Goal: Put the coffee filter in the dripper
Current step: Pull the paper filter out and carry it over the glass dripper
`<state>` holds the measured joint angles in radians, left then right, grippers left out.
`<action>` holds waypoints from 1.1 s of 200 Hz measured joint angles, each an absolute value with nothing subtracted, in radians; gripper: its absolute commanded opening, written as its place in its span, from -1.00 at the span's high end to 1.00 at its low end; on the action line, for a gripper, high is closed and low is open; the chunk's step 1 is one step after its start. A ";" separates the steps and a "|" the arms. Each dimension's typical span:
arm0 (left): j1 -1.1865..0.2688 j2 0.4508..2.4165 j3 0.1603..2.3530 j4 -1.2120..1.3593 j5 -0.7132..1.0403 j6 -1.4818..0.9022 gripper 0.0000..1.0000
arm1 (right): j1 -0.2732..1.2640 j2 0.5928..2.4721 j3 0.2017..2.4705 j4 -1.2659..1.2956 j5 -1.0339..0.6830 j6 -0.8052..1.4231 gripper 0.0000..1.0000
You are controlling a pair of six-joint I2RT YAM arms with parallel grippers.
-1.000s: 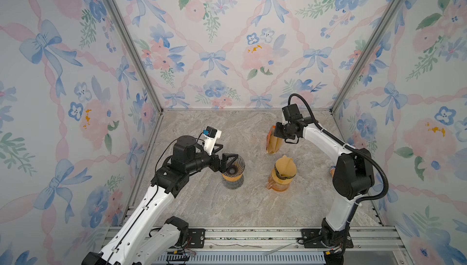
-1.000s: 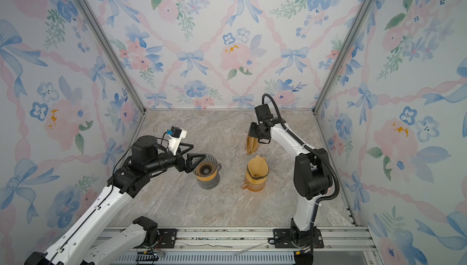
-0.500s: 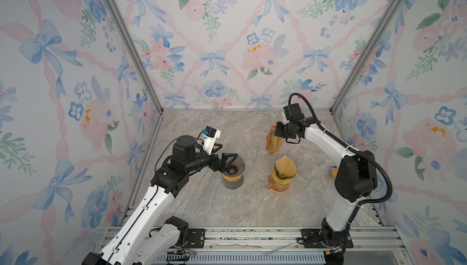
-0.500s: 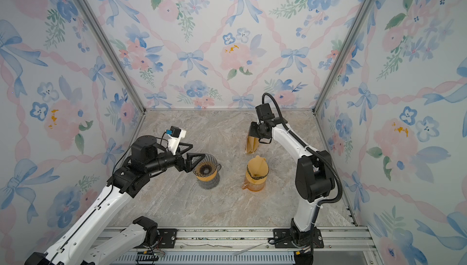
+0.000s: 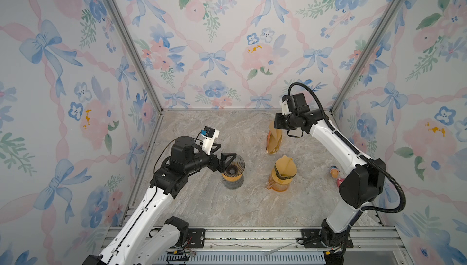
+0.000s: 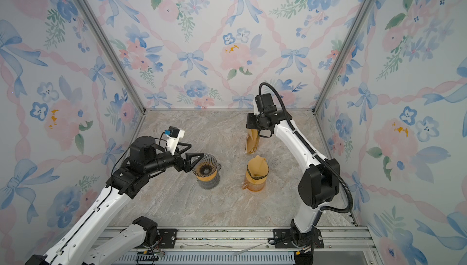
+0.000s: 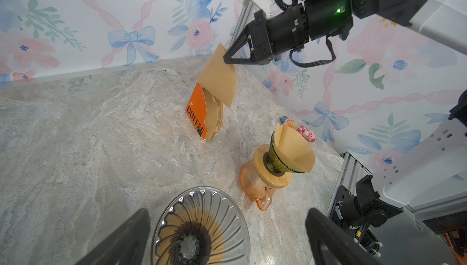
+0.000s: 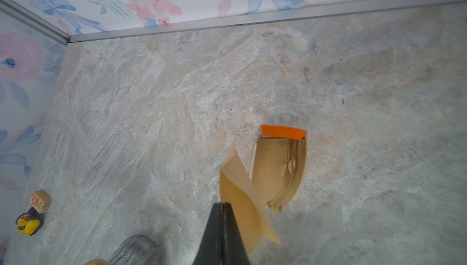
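Note:
Next, my right gripper lets go of the coffee filter across the rim of the clear ribbed dripper [image 5: 231,168], beside the open fingers of my left gripper.
A clear ribbed glass dripper [image 5: 233,168] [image 6: 205,166] stands on an amber base at the table's left middle. My left gripper [image 5: 227,150] [image 7: 228,210] is wide open at the level of its rim [image 7: 202,193], which shows between the fingers, with nothing held. My right gripper [image 5: 275,126] [image 8: 223,203] is shut on the top corner of a brown paper coffee filter [image 7: 218,79] [image 8: 240,200]. The filter hangs upright, its lower edge beside the filter stack [image 8: 278,170] in an orange "COFFEE" holder [image 7: 197,114] [image 5: 272,147].
An orange carafe [image 5: 279,184] [image 7: 255,182] stands right of the dripper and carries a second dripper with a filter [image 7: 293,150] in it. Small toys [image 5: 334,172] lie by the right wall. A wooden block [image 8: 40,201] and a duck toy [image 8: 27,224] sit near the wall.
The right arm has risen, raising the pinched filter well up beside the holder. The left arm and the dripper have not moved.

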<state>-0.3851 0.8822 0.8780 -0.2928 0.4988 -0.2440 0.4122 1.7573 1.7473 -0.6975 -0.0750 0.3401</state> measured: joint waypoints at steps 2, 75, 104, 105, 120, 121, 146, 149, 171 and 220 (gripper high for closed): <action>-0.385 0.882 0.878 -0.293 0.497 -0.244 -0.96 | 0.416 1.757 1.756 -0.701 -0.076 0.337 0.99; -0.384 0.851 0.871 -0.293 0.440 -0.244 -0.96 | 0.597 1.756 1.973 -0.843 -0.075 0.251 0.99; -0.384 0.823 0.868 -0.295 0.423 -0.245 -0.96 | 0.675 1.756 2.051 -0.931 -0.076 0.209 0.98; -0.384 0.821 0.868 -0.295 0.423 -0.246 -0.96 | 0.677 1.756 2.053 -0.934 -0.076 0.208 0.98; -0.384 0.796 0.865 -0.309 0.422 -0.247 -0.96 | 0.715 1.756 2.091 -0.986 -0.085 0.184 0.97; -0.384 0.794 0.865 -0.310 0.422 -0.247 -0.96 | 0.717 1.756 2.092 -0.988 -0.085 0.184 0.97; -0.384 0.735 0.852 -0.324 0.416 -0.248 -0.96 | 0.770 1.751 2.115 -1.068 -0.102 0.152 0.96; -0.384 0.725 0.847 -0.324 0.415 -0.250 -0.96 | 0.776 1.750 2.115 -1.079 -0.102 0.147 0.96; -0.384 0.667 0.807 -0.333 0.417 -0.266 -0.96 | 0.819 1.749 2.115 -1.144 -0.102 0.128 0.95; -0.384 0.602 0.748 -0.364 0.419 -0.297 -0.96 | 0.900 1.751 2.115 -1.218 -0.102 0.111 0.92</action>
<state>-0.3843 0.6018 0.7479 -0.3641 0.4187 -0.2966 0.9001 1.7508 2.1151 -1.2179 -0.1017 0.1112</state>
